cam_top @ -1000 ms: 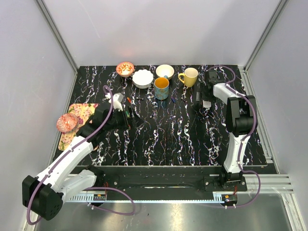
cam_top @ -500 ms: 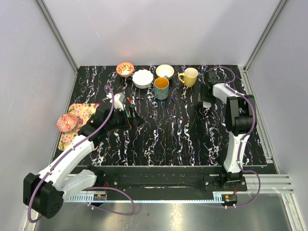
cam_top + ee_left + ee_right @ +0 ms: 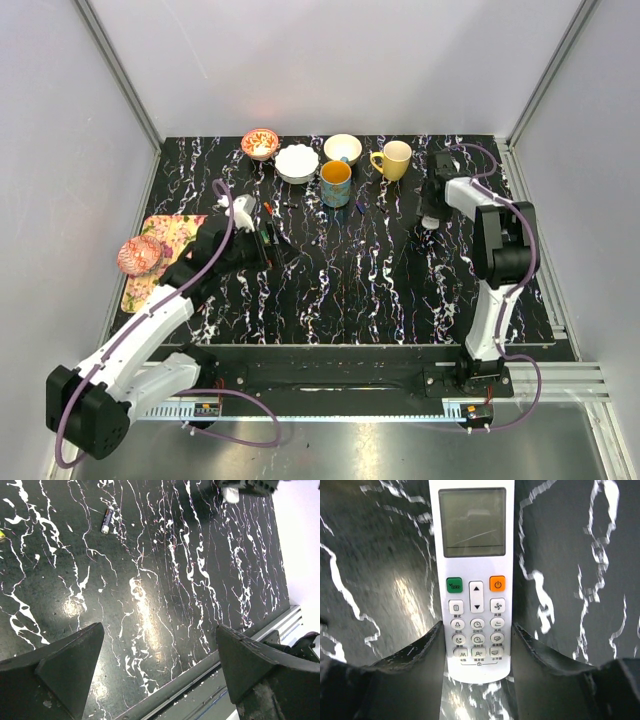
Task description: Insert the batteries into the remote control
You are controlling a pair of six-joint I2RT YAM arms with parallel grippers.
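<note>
I need to let go of the remote control, now at the back of the table, with my right gripper on the table [image 3: 335, 276] between the blue-and-orange mug and the front rail.
The remote control [image 3: 475, 525] is a slim white bar, its button face and grey screen toward the right wrist camera. My right gripper [image 3: 477, 630] is shut on its lower end, one finger on each long side, at the back right of the table [image 3: 432, 208]. The remote's white end shows below the gripper in the top view [image 3: 430, 221]. Its slot face is hidden. My left gripper [image 3: 159, 630] is open and empty above the black marbled table at the left [image 3: 262, 242]. One battery [image 3: 107, 520] lies loose on the table ahead of it.
At the back stand a yellow mug [image 3: 393, 159], a blue-and-orange mug [image 3: 336, 183], a white bowl [image 3: 297, 163], a cream bowl [image 3: 343, 148] and a red patterned bowl [image 3: 260, 143]. A floral mat [image 3: 170, 240] with a pink bowl [image 3: 139, 256] lies at the left. The table's front rail [image 3: 200, 672] is near the left gripper.
My right gripper has shifted a little at the back right with the remote in it. My left gripper has not moved and stays open.
</note>
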